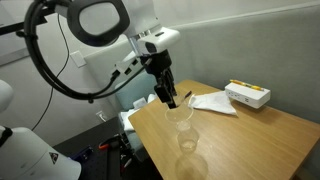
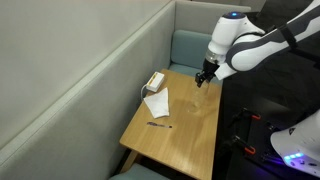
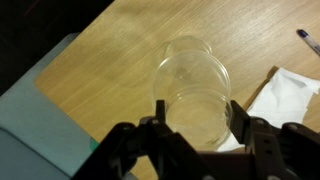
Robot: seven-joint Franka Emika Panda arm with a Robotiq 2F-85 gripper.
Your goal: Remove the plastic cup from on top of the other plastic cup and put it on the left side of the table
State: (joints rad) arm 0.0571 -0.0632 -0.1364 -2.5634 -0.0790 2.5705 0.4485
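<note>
I need to use my gripper to set the plastic cup, which it holds above the wood-grain table now, down between the pen and the table's corner [image 1: 162, 114] by the chair.
A clear plastic cup [image 3: 190, 72] hangs above the wood-grain table [image 3: 110, 60], seen from above in the wrist view. My gripper [image 3: 197, 108] is shut on its rim, one finger [image 3: 160, 108] on each side of it. In an exterior view the see-through cups [image 1: 185, 128] show faintly as two separate cups, one held in my gripper and one standing on the table below. I can tell the plastic cup, which is in my gripper, from the other plastic cup there. In an exterior view my gripper [image 2: 203, 78] hangs over the table's far end [image 2: 190, 130], where the cups show faintly.
A white flat box [image 1: 248, 95] lies at the table's far side, also visible as the box [image 2: 155, 80]. A white paper sheet [image 1: 212, 103] [image 3: 285, 95] lies beside the cups. A pen [image 2: 158, 124] [image 3: 308, 40] lies past it. A pale blue chair [image 3: 40, 125] borders the table edge.
</note>
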